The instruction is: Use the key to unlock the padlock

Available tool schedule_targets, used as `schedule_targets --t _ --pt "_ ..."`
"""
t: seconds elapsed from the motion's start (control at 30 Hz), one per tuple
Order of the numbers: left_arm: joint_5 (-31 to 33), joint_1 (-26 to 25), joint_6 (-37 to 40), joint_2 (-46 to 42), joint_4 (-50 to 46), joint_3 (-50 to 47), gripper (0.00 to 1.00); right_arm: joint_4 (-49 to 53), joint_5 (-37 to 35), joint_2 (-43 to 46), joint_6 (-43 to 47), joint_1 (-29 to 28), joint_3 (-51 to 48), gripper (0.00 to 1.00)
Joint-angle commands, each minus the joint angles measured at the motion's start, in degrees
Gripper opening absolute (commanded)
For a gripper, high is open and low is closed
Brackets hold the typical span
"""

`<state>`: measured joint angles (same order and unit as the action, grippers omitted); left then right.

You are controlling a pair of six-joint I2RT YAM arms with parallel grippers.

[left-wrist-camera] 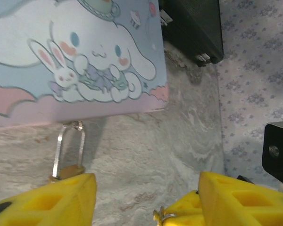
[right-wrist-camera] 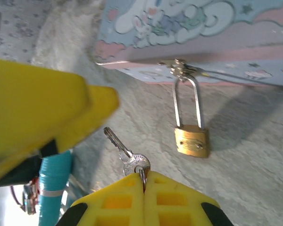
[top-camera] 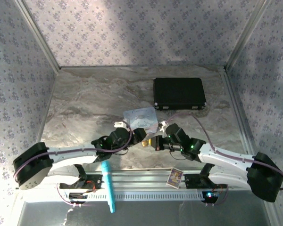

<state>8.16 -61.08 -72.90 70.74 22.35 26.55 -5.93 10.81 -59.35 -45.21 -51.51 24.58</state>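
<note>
My left gripper should take the key, as my right gripper holds it by its ring with the blade crooked, before my right gripper grips its head [right-wrist-camera: 135, 163].
The brass padlock [right-wrist-camera: 192, 140] lies on the marble table, its thin silvery shackle [right-wrist-camera: 185, 101] hooked through the hasp of the pastel tin [right-wrist-camera: 193, 28]. My right gripper [right-wrist-camera: 144, 176] is shut on the ring of the small silvery key [right-wrist-camera: 127, 153], whose blade points up and left, a short way left of the padlock. My left gripper [left-wrist-camera: 146, 197] stands open with my right gripper's yellow tip and the key showing between its yellow fingers [left-wrist-camera: 42, 200]. The padlock [left-wrist-camera: 66, 170] peeks out just beyond the tip of its left finger. Seen from above, both grippers [top-camera: 137, 137] [top-camera: 153, 141] meet in front of the tin [top-camera: 140, 117].
A black case [top-camera: 179, 92] lies at the back right, behind the tin. A teal pen [top-camera: 108, 186] and a small card [top-camera: 174, 176] rest on the rail at the near edge. Patterned walls close in the table on three sides.
</note>
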Motion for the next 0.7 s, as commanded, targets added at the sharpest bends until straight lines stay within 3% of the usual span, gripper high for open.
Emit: schedule_targets --t 0.0,0.17,0.43,0.53,0.6,0.67 --pt "-1.29 -0.79 -1.03 1.54 6.77 1.75 0.52 -4.33 2.84 1.42 -1.89 0.92 -1.45 0.0" --pt "-0.43 -0.97 -1.11 1.62 6.68 1.68 0.19 -4.26 3.78 1.78 -1.71 1.83 -1.44 0.0" --pt "-2.7 -0.97 -0.23 3.27 2.09 4.6 0.19 -4.71 4.84 1.74 -1.3 2.34 -1.72 0.0" --pt "-3.77 -0.97 -0.46 4.38 3.22 4.74 0.0 -4.79 5.55 1.27 -1.16 2.53 -1.34 0.0" --pt "-3.29 -0.97 -0.29 4.17 3.66 4.45 0.0 -4.93 5.54 1.83 -1.04 2.89 -1.64 0.08" --pt "-2.49 -0.97 0.38 3.21 5.07 3.72 0.0 -5.74 4.76 3.9 -0.91 3.58 -2.77 0.26"
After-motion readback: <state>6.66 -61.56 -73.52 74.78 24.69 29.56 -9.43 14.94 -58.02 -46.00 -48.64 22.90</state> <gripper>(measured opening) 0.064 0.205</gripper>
